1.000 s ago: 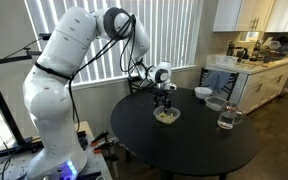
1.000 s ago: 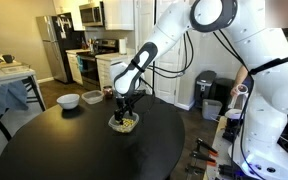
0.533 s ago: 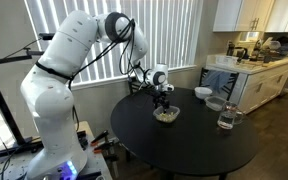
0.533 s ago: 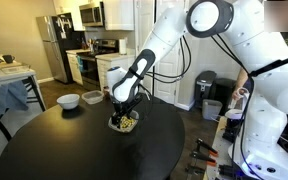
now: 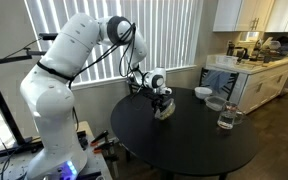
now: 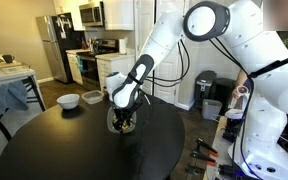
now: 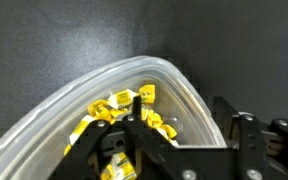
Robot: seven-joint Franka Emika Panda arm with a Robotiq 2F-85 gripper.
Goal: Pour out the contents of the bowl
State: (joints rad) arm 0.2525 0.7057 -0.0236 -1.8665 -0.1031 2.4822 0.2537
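Note:
The clear bowl is slanted between my gripper's open fingers with pieces heaped toward the gripper's side, so next I let it settle flat and retake the bowl's rim (image 7: 195, 97) before pouring.
The small clear plastic bowl (image 7: 79, 95) has its rim between my gripper's open fingers (image 7: 184, 128), one finger inside the wall and one outside. It holds yellowish-tan little pieces (image 7: 112, 106) heaped toward the gripper's side. In both exterior views the bowl (image 5: 165, 110) (image 6: 124, 123) is on the round black table (image 5: 184, 145) (image 6: 64, 150), tilted on its side. No pieces show on the table below it.
An opaque white bowl (image 5: 202, 93) (image 6: 69, 100) stands at the table's far edge. Another clear dish (image 5: 216, 103) and a taller glass jar (image 5: 227, 118) stand near the table's rim. A kitchen counter (image 5: 249, 65) lies beyond.
The gripper has turned at the wrist and moved down slightly, so the bowl has gone from sitting level on the table to tilted between the open jaws.

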